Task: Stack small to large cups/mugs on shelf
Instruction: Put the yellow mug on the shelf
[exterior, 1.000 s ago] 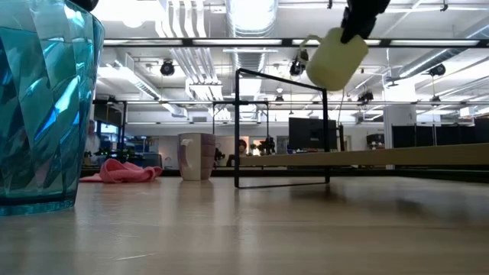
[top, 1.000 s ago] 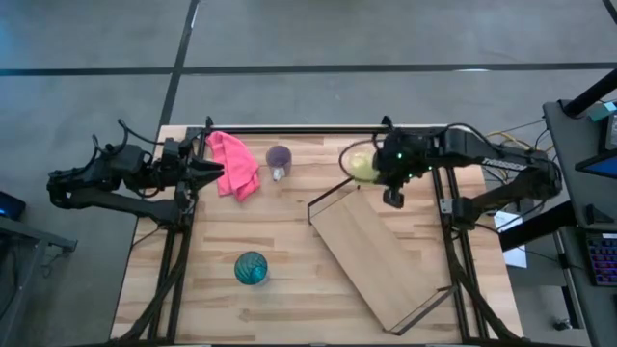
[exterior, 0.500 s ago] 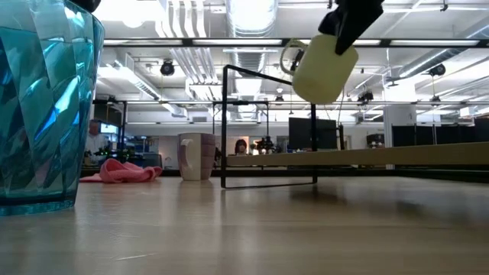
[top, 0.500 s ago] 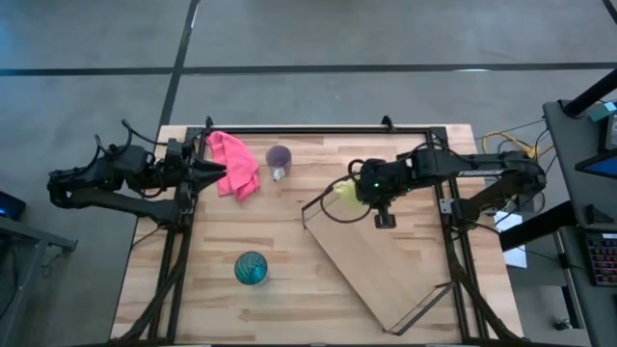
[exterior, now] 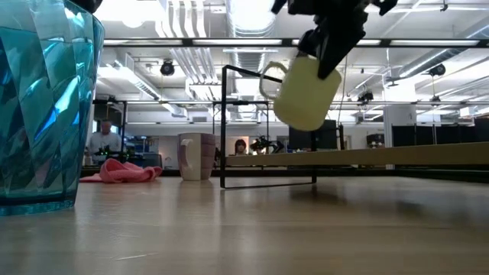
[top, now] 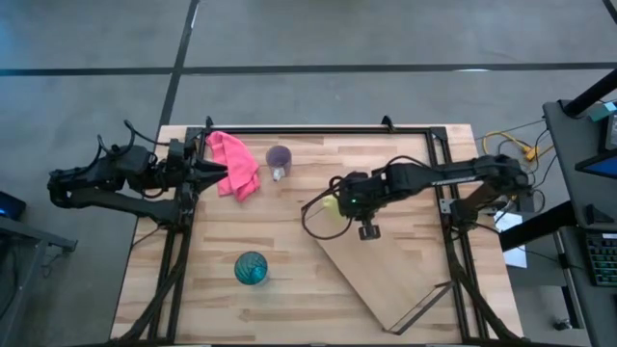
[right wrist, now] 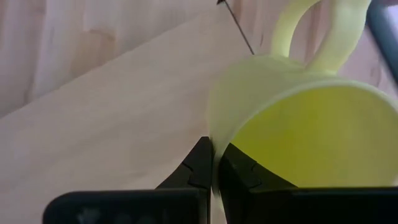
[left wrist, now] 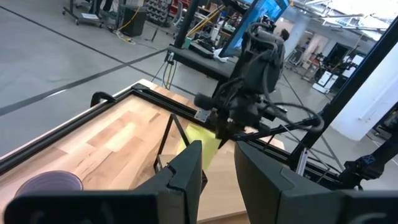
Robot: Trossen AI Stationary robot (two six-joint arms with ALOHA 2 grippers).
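Observation:
My right gripper needs to put the yellow mug down on the shelf's far end (top: 330,211) (right wrist: 264,115) by its black wire bracket.
My right gripper (top: 342,199) is shut on the yellow mug (exterior: 304,92) and holds it in the air above the far left end of the shelf (top: 386,262), close to its black wire bracket (exterior: 267,126). The purple mug (top: 280,157) stands on its base on the table at the far side. The teal ribbed cup (top: 252,268) stands on the table nearer the front. My left gripper (top: 218,172) is slightly open and empty at the table's left, beside the pink cloth (top: 235,164). My right gripper pinches the yellow mug's wall at the rim (right wrist: 219,140), one finger inside the mug and one outside, on the side away from the handle (right wrist: 317,28). The fingers come from above, slanting. The mug hangs below them, tilted and lifted clear of the shelf.
The shelf board lies slantwise from the table's middle to the near right corner, with a second bracket (top: 429,306) at its near end. A black frame (top: 318,131) runs along the table's far edge. Bare tabletop lies between the teal cup and the shelf.
My right gripper has carried the yellow mug from near the far right toward the table's left and near edge, and a little downward. The mug now hangs more tilted, over the shelf's far left end. The shelf's far bracket has shifted slightly to the left.

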